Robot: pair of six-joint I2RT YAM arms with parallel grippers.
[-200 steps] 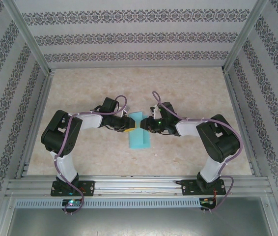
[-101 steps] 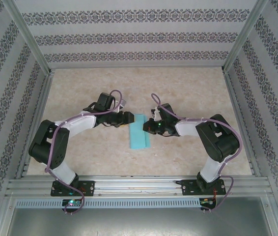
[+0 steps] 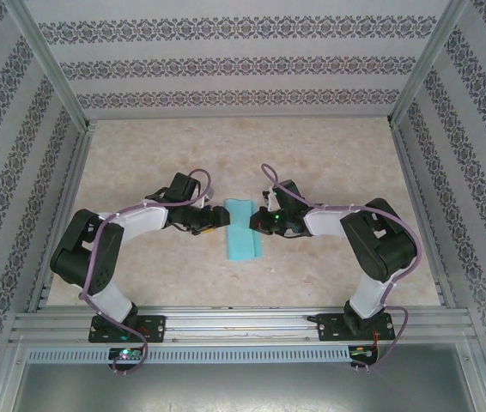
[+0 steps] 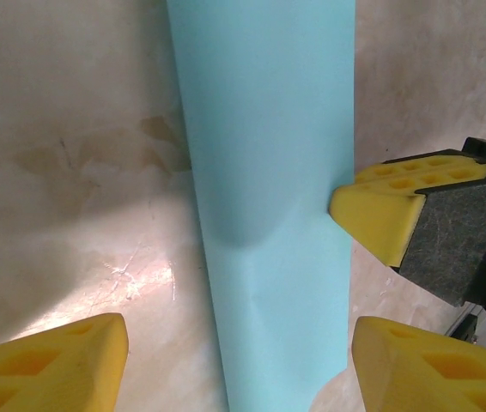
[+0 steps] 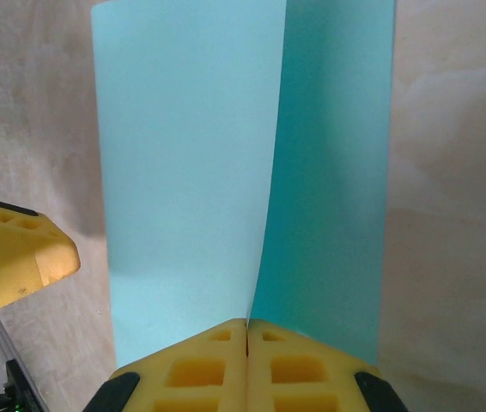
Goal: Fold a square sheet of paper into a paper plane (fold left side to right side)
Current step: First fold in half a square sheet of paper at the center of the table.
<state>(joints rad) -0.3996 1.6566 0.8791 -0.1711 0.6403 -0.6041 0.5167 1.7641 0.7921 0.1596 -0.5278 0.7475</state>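
Observation:
Next, I move my left gripper in and close it on the paper's rounded fold (image 4: 210,236), because the flap's edge in my right gripper stops short of the lower layer's edge.
The square sheet of paper (image 3: 241,232), light turquoise, lies on the table folded into a long narrow strip, not a paper plane. In the right wrist view its top layer (image 5: 183,172) stands up as a flap over the darker lower layer. My right gripper (image 5: 248,330) is shut on that flap's near edge. The same gripper (image 3: 258,221) sits at the strip's right side, and its yellow fingertips (image 4: 380,215) touch the paper's right edge. My left gripper (image 4: 239,360) is open, its fingers beside the strip (image 4: 269,172) without touching it. From above it (image 3: 219,218) sits just left of the paper.
The beige marbled tabletop (image 3: 140,163) is fenced by metal rails (image 3: 58,215) and patterned walls on three sides. The arm bases stand on the near rail (image 3: 243,324). The left gripper's yellow finger (image 5: 20,257) shows at the edge of the right wrist view.
My left gripper has opened and drawn back left off the paper, staying at about the same height. My right gripper has shut on the flap's edge. The strip stays in place.

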